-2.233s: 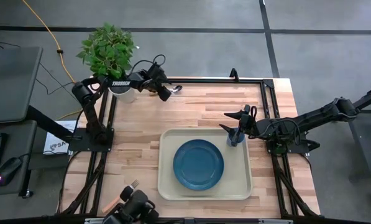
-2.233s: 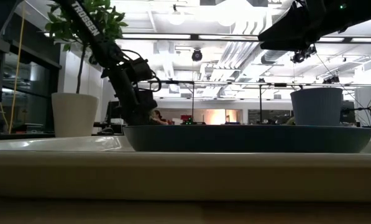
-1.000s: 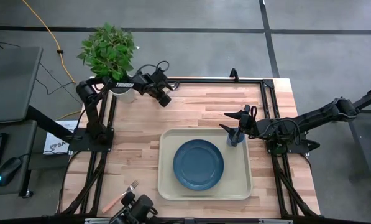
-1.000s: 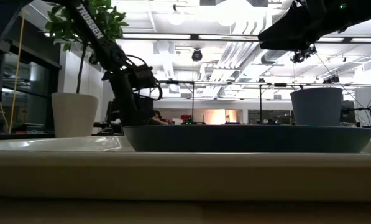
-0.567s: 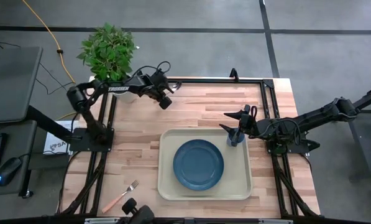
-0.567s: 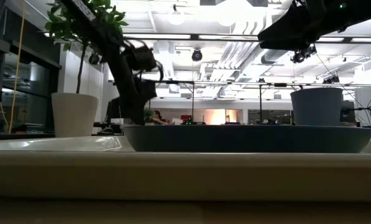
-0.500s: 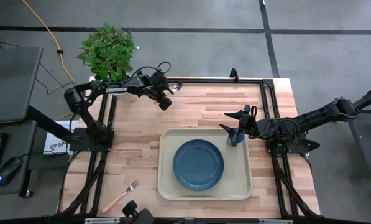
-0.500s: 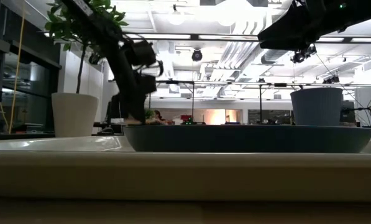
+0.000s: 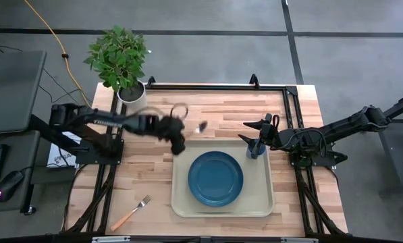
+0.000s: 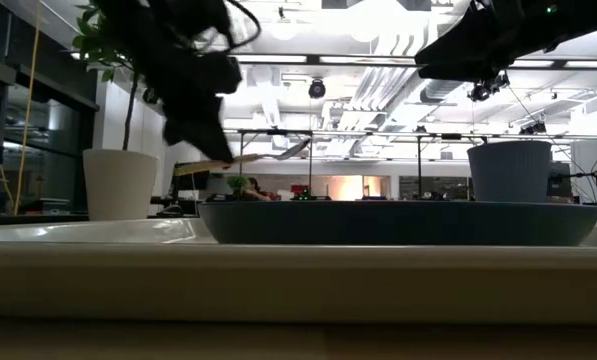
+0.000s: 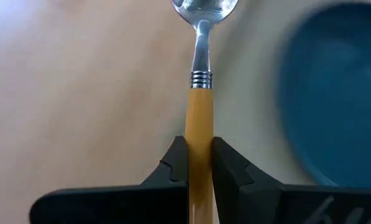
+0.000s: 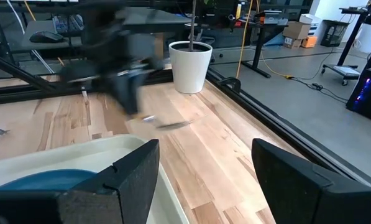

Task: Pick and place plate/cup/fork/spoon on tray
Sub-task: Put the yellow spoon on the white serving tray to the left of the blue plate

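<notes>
Next, my left gripper lets go of the spoon on the tray [image 9: 185, 173], between the plate and the rim nearest the fork. The spoon now hangs in the air beside the tray.
The spoon [image 11: 199, 81], orange-handled with a silver bowl, hangs in the air beside the beige tray's [image 9: 181, 202] far left corner, with my left gripper [image 9: 179, 140] shut on it. The dark-blue plate [image 9: 215, 177] lies in the middle of the tray. The blue cup [image 9: 255, 150] stands upright on the tray's far right corner. My right gripper [image 9: 250, 132] hangs open above the cup, with nothing between its fingers [image 12: 129, 180]. The fork [image 9: 130, 213] lies on the table near its left front corner. My left gripper pinches the spoon's orange handle [image 11: 199, 134] between its two fingers, some way behind the metal collar. The arm reaches in from the table's left, and the handle runs along the fingers and out past their tips. The spoon [image 10: 263, 155] is lifted clear of the table, nearly level, its bowl [image 9: 201, 126] leading.
A white pot [image 9: 132, 94] with a green plant stands at the table's far left corner. A black frame [image 9: 282, 88] runs along the table's far and side edges. Bare wood lies between the pot and the tray.
My left gripper has closed on the spoon and swung from beside the plant pot toward the table's near side, reaching the tray's far left corner. The spoon has travelled with it, clear of the table. My right gripper has kept still.
</notes>
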You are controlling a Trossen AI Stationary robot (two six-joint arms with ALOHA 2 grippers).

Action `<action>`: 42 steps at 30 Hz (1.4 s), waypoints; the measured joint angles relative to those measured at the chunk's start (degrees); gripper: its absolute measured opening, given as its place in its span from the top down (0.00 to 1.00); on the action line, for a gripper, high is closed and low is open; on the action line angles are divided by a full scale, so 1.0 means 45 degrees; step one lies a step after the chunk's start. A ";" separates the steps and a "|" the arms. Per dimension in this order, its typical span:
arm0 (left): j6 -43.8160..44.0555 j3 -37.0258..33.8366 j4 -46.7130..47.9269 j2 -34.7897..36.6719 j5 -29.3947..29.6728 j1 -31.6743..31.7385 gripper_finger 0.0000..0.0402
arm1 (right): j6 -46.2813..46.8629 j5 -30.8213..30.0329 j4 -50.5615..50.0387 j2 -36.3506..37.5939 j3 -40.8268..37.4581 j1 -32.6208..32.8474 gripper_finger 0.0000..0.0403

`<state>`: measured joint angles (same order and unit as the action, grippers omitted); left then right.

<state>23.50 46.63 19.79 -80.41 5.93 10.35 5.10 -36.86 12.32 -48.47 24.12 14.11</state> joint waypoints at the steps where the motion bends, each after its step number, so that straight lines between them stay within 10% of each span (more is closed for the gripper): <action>1: 0.0671 -0.0455 -0.0440 0.0159 0.0202 -0.0712 0.98 | 0.0004 0.0000 0.0000 0.0000 0.0000 0.0000 0.38; 11: 0.9305 -0.2108 -0.3101 0.0355 0.4149 -0.8018 0.98 | -0.0018 0.0000 -0.0002 -0.0001 0.0000 0.0005 0.38; 19: 1.6980 -0.1472 -0.4395 -0.1546 0.9566 -1.0612 0.98 | 0.0090 -0.0005 0.0101 0.0000 0.0000 0.0005 0.38; 42: 1.8641 -0.1054 -0.4689 -0.4684 0.8049 -0.9505 0.98 | 0.0678 0.0005 -0.0044 0.0000 0.0000 0.0005 0.38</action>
<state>107.38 41.89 -1.31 -101.49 42.15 -32.43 8.16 -36.84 12.12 -48.47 24.12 14.13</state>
